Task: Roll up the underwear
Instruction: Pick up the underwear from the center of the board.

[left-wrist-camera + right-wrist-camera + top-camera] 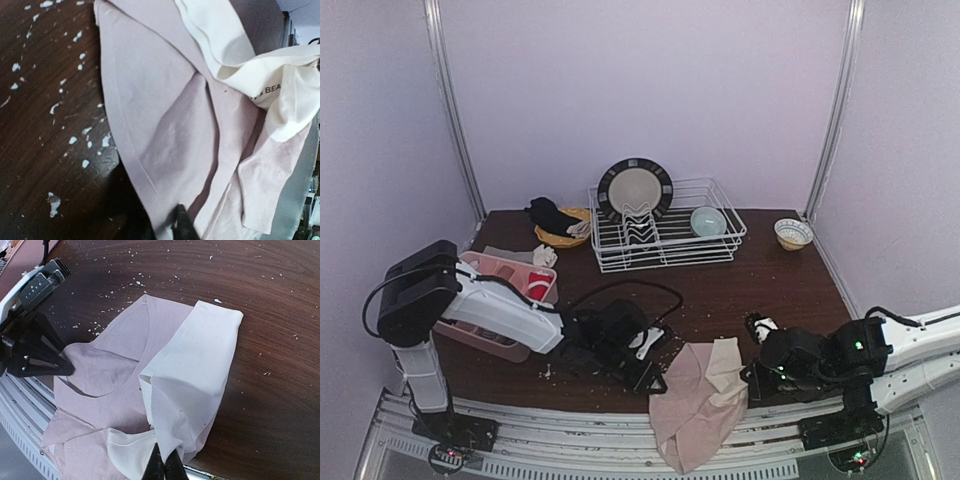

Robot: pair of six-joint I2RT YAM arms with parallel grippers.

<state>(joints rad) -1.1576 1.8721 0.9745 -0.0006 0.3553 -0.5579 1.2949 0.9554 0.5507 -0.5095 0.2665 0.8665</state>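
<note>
The cream waistband is held in my right gripper by a bunched fold, so next I grab the waistband at its ends (pixel 220 314) with both grippers and pull it straight.
The underwear (pixel 695 400) is pale pink with a cream waistband. It lies crumpled at the table's front edge, partly hanging over the rail. It also shows in the left wrist view (pixel 165 115) and the right wrist view (pixel 125 380). My left gripper (pixel 655 382) is at the underwear's left side, shut on the pink edge (pixel 180 225); its closed tip also shows in the right wrist view (pixel 70 370). My right gripper (pixel 750 378) is at the underwear's right side, shut on a bunched fold of the cream waistband (pixel 165 465), which it lifts a little.
A white wire dish rack (pixel 720 245) at the back holds a dark-rimmed plate (pixel 635 188) and a green bowl (pixel 708 220). A small bowl (pixel 793 233) stands back right. A pink tray (pixel 505 290) and a yellow bowl (pixel 575 238) with black cloth are at the left. White crumbs (pixel 75 140) litter the wood.
</note>
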